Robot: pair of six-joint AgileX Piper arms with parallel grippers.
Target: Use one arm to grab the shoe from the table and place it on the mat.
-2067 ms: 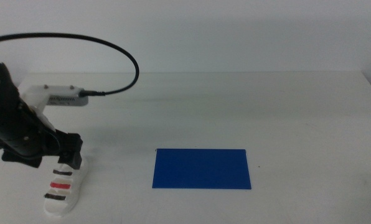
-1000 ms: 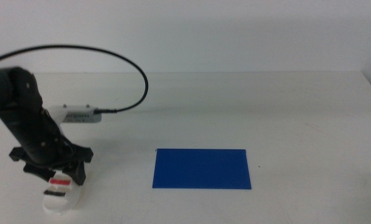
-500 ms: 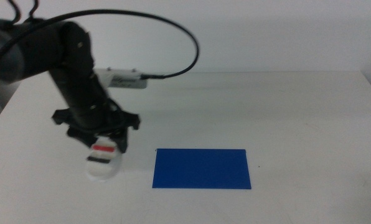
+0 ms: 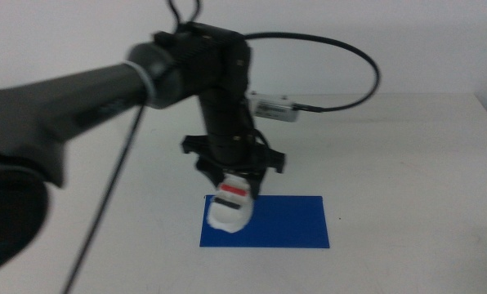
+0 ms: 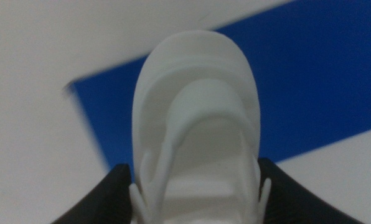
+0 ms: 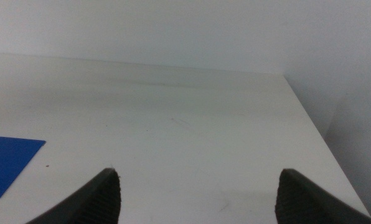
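Note:
Next, my left gripper releases the white shoe on the middle of the dark-blue mat (image 4: 265,216) (image 5: 272,82), lengthwise along the mat.
The large black left arm reaches in from the left of the middle view. My left gripper (image 4: 234,175) is shut on the white shoe (image 4: 230,205) with its red and black straps. It holds the shoe above the left end of the dark-blue mat (image 4: 284,222), toe pointing down and toward the camera. In the left wrist view the shoe (image 5: 198,118) fills the space between the two dark jaws, over the mat (image 5: 310,81) corner. My right gripper (image 6: 198,186) is open and empty, out of the middle view.
The white table (image 4: 407,147) stretches to the right and behind the mat. A white box (image 4: 272,108) on the wrist and a looping black cable (image 4: 366,73) rise behind the arm. The mat's corner (image 6: 5,162) shows in the right wrist view.
My left gripper took hold of the shoe at the table's front left, lifted it and carried it to the right, to above the mat's left end.

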